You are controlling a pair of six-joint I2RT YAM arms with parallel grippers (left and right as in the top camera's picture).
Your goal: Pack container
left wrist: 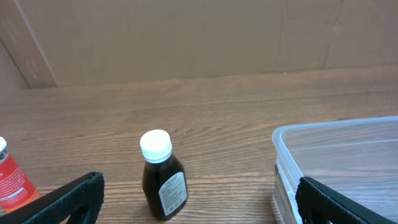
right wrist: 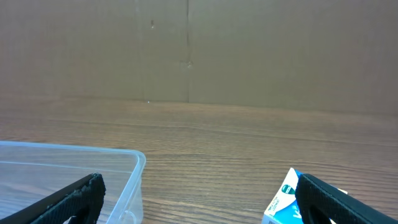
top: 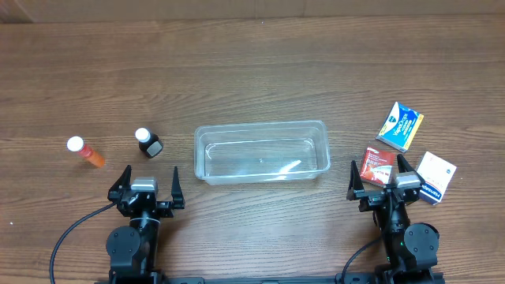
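I need to close my left gripper on the white cap (top: pixel 142 134) (left wrist: pixel 156 146) of the dark bottle that is standing beside the clear plastic container.
The clear plastic container (top: pixel 261 152) sits empty at the table's middle; its corner shows in the left wrist view (left wrist: pixel 336 155) and in the right wrist view (right wrist: pixel 74 171). A dark bottle with a white cap (top: pixel 147 143) stands left of it, also in the left wrist view (left wrist: pixel 161 177). An orange bottle (top: pixel 86 151) stands further left. A red box (top: pixel 377 166), a blue-and-yellow box (top: pixel 400 126) and a white box (top: pixel 435 177) lie to the right. My left gripper (top: pixel 146 177) is open and empty near the dark bottle. My right gripper (top: pixel 382 177) is open and empty over the red box.
The wooden table extends far behind the container. A brown cardboard wall (left wrist: pixel 186 37) stands at the far edge. The blue-and-yellow box's corner shows in the right wrist view (right wrist: pixel 283 199).
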